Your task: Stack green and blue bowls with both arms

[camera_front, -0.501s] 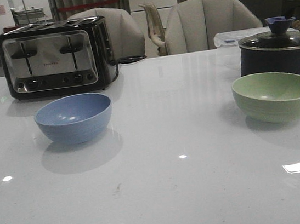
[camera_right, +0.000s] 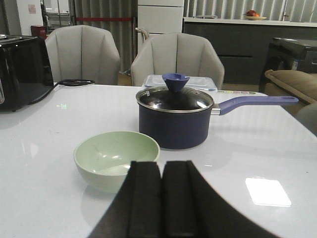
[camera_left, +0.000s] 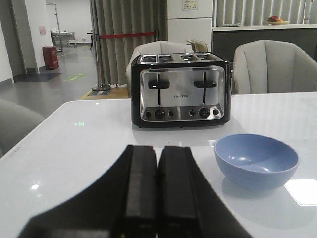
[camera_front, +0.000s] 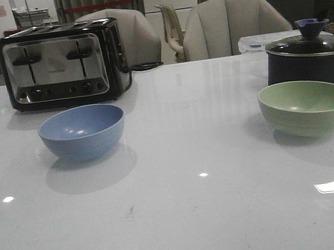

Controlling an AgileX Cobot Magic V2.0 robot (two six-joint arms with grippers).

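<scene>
The green bowl's rim (camera_right: 158,148), on the side farthest from the blue bowl, should be the next spot my right gripper goes to and closes on.
The dusty blue bowl (camera_front: 82,132) stands upright and empty on the left of the white table; it also shows in the left wrist view (camera_left: 256,160). The pale green bowl (camera_front: 307,107) stands upright and empty on the right; it also shows in the right wrist view (camera_right: 117,159). My left gripper (camera_left: 157,148) is shut and empty, short of the blue bowl and to its side. My right gripper (camera_right: 162,164) is shut and empty, well short of the green bowl. Neither gripper shows in the front view.
A black and chrome toaster (camera_front: 62,65) stands behind the blue bowl. A dark navy pot with a lid (camera_front: 310,58) stands right behind the green bowl, its handle (camera_right: 257,101) sticking out sideways. Chairs (camera_front: 231,25) line the table's far edge.
</scene>
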